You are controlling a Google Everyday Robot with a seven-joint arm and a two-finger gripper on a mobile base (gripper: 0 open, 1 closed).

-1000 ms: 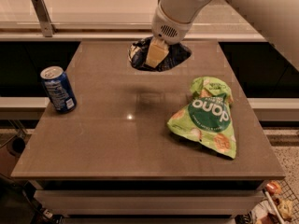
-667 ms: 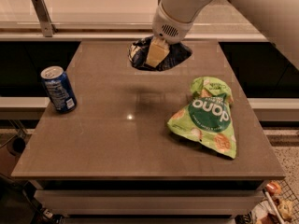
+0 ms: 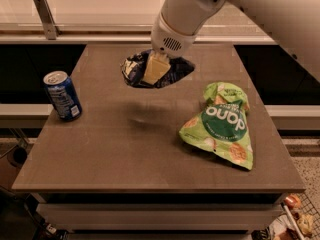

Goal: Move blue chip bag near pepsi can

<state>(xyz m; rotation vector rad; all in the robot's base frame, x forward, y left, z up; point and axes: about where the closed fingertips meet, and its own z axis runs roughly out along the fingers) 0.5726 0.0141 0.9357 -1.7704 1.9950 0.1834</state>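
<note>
The blue chip bag, still hanging in the air above the table, will be let go by my gripper on the brown table [image 3: 112,101] close beside the pepsi can, facing the green chip bag.
The blue chip bag [image 3: 135,70], dark navy and crumpled with white patches, hangs in the air above the brown table [image 3: 150,149], its shadow on the table below it. My gripper [image 3: 154,69] comes down from the white arm at the top and is shut on the bag, with one tan finger [image 3: 156,67] across its front. The pepsi can [image 3: 62,95] stands upright near the table's left edge, well left of and below the bag.
A larger bright green chip bag [image 3: 220,125] lies on the right side of the table. A pale counter with a metal post [image 3: 46,17] runs behind the table. Floor and clutter show at the bottom right corner.
My gripper has carried the blue chip bag forward and slightly left, toward the table's middle.
</note>
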